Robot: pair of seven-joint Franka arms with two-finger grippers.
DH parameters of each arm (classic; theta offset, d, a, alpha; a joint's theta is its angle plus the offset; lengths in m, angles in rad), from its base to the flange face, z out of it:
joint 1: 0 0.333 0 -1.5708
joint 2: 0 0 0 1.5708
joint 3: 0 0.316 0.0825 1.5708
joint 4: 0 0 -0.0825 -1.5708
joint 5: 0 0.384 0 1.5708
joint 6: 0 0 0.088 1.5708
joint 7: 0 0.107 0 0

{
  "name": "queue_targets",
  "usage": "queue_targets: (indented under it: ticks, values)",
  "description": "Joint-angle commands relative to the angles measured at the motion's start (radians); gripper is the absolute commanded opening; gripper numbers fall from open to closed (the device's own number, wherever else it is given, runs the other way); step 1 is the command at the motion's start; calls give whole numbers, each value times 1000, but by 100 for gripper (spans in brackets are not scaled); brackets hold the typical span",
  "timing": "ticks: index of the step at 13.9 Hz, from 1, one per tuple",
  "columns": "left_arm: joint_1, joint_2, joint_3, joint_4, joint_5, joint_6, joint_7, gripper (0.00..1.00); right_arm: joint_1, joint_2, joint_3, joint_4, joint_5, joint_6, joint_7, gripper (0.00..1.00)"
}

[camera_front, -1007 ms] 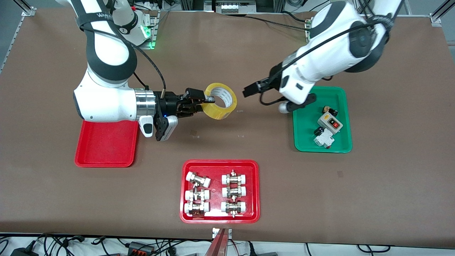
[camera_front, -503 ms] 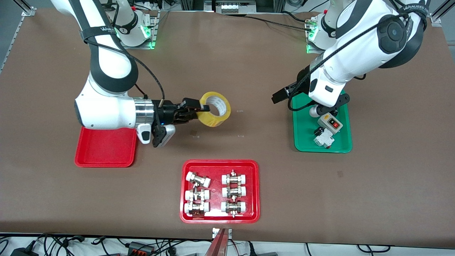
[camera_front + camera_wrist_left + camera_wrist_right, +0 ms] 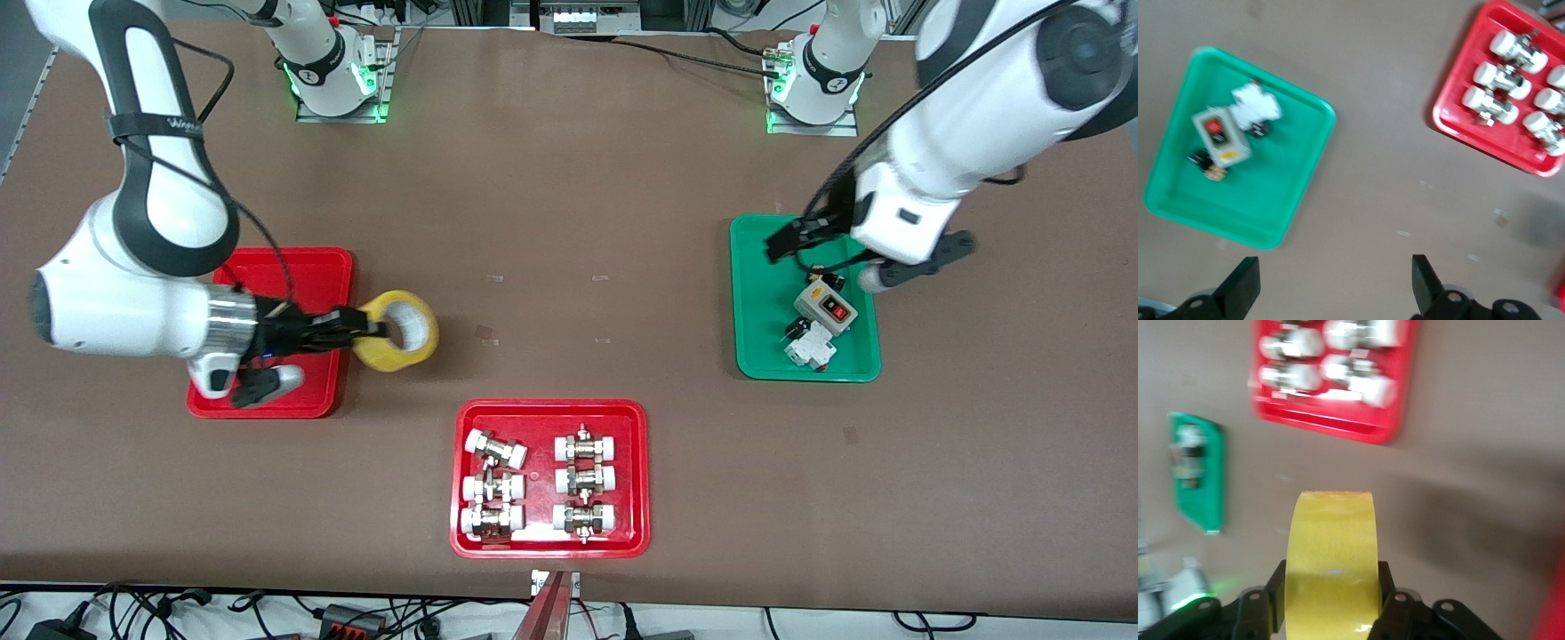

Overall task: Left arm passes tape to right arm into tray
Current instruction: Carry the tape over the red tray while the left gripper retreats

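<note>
Next, I let go of the yellow tape, which hangs high over the table now, with my right gripper in the middle of the plain red tray (image 3: 256, 334).
The tape (image 3: 397, 331), a yellow roll with a pale core, is held by my right gripper (image 3: 363, 327), which is shut on its wall. It hangs high over the table, just beside the rim of the plain red tray (image 3: 307, 267) on the side toward the left arm's end. In the right wrist view the tape (image 3: 1331, 547) fills the space between the fingers (image 3: 1273, 595). My left gripper (image 3: 782, 244) is open and empty over the green tray (image 3: 760, 293). Its fingertips (image 3: 1243, 288) stand wide apart in the left wrist view.
The green tray (image 3: 1265, 193) holds a grey switch box (image 3: 825, 308) and small electrical parts. A red tray with white-capped metal fittings (image 3: 549, 418) lies nearer the front camera, mid-table; it also shows in the wrist views (image 3: 1458, 123) (image 3: 1338, 427).
My right arm has carried the tape from the table's middle over to the plain red tray's edge. My left arm has drawn back to above the green tray.
</note>
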Motion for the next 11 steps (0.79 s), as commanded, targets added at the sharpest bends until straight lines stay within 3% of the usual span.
queue_targets:
  ticks: [1,4,8,11]
  values:
    - [-62,-83,124,-46,46,-35,125,100,-56,-8,15,-14,-105,-26,55,32]
    - [-100,-173,250,-132,79,-34,329,100,-182,24,18,-26,-98,-48,37,32]
    - [-97,-249,336,-189,132,-29,526,100,-351,130,18,-26,127,-176,-82,32]
    - [-93,-256,402,-183,173,-32,692,100,-397,176,16,-28,137,-184,-207,32]
